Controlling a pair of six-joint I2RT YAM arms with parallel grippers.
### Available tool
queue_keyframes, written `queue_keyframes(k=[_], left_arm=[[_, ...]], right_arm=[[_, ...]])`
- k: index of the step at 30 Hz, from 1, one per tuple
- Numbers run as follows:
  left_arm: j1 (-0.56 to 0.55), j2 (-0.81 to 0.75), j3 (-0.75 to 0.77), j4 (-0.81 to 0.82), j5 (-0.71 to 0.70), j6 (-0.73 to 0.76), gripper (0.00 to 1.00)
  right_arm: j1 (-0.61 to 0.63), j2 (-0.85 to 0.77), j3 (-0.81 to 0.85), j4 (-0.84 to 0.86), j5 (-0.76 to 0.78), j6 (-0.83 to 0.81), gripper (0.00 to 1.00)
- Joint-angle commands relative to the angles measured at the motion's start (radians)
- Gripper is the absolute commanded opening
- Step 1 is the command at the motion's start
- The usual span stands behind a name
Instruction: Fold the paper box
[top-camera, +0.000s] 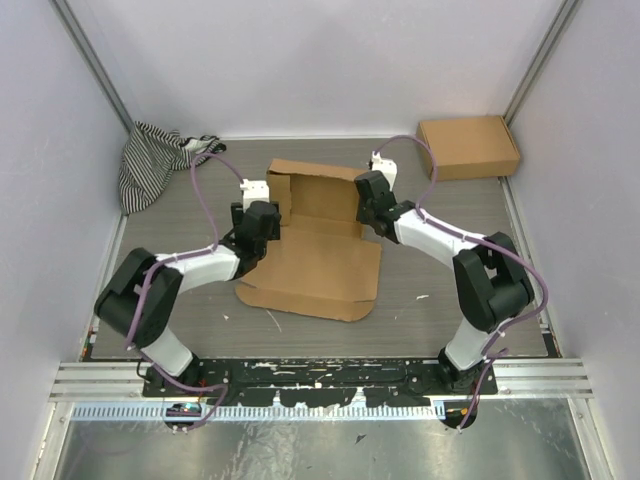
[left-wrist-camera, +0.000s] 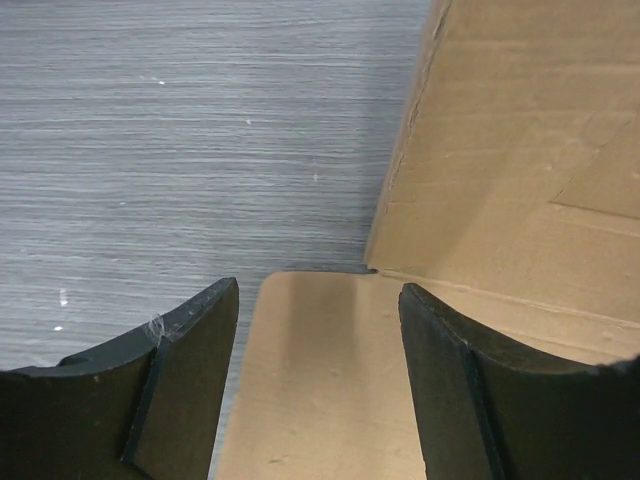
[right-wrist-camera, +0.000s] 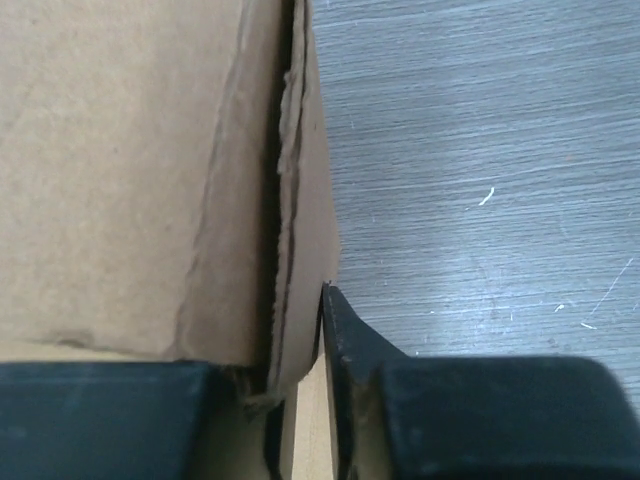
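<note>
The left gripper's open fingers straddle the flat panel's corner next to the box's raised side, so the robot should move that gripper inward and pinch the side's edge (left-wrist-camera: 402, 148).
The paper box (top-camera: 312, 262) is a brown cardboard sheet at the table's middle. Its front panel lies flat and its back walls (top-camera: 318, 192) stand up. My left gripper (top-camera: 268, 224) is at the box's left side. In the left wrist view it (left-wrist-camera: 320, 292) is open, with a flat flap (left-wrist-camera: 320, 380) lying between and below the fingers and a raised wall (left-wrist-camera: 500, 150) to the right. My right gripper (top-camera: 368, 206) is at the box's right wall. In the right wrist view it (right-wrist-camera: 292, 350) is shut on the upright double-layered side wall (right-wrist-camera: 300, 220).
A ready-assembled brown cardboard box (top-camera: 468, 147) stands at the back right corner. A striped cloth (top-camera: 155, 160) lies bunched at the back left. Grey walls and metal posts enclose the table on three sides.
</note>
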Motion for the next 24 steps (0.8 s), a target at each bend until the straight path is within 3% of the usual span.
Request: queue_keyframes(k=[1, 8, 14, 17, 24], left_arm=[[0.004, 0.076, -0.008, 0.238, 0.010, 0.007, 0.72], [0.033, 0.141, -0.009, 0.423, 0.018, 0.045, 0.72], [0.083, 0.089, -0.101, 0.581, 0.180, 0.020, 0.78], [0.108, 0.094, -0.120, 0.648, 0.263, 0.019, 0.72], [0.124, 0.150, -0.092, 0.700, 0.304, 0.005, 0.51]], right_arm=[[-0.003, 0.025, 0.049, 0.040, 0.005, -0.001, 0.14], [-0.003, 0.032, 0.070, 0.020, -0.001, -0.031, 0.02], [-0.007, 0.024, 0.093, -0.019, 0.008, -0.051, 0.01], [-0.011, 0.016, 0.095, -0.019, -0.004, -0.052, 0.01], [-0.010, 0.001, 0.093, -0.020, -0.025, -0.059, 0.01]])
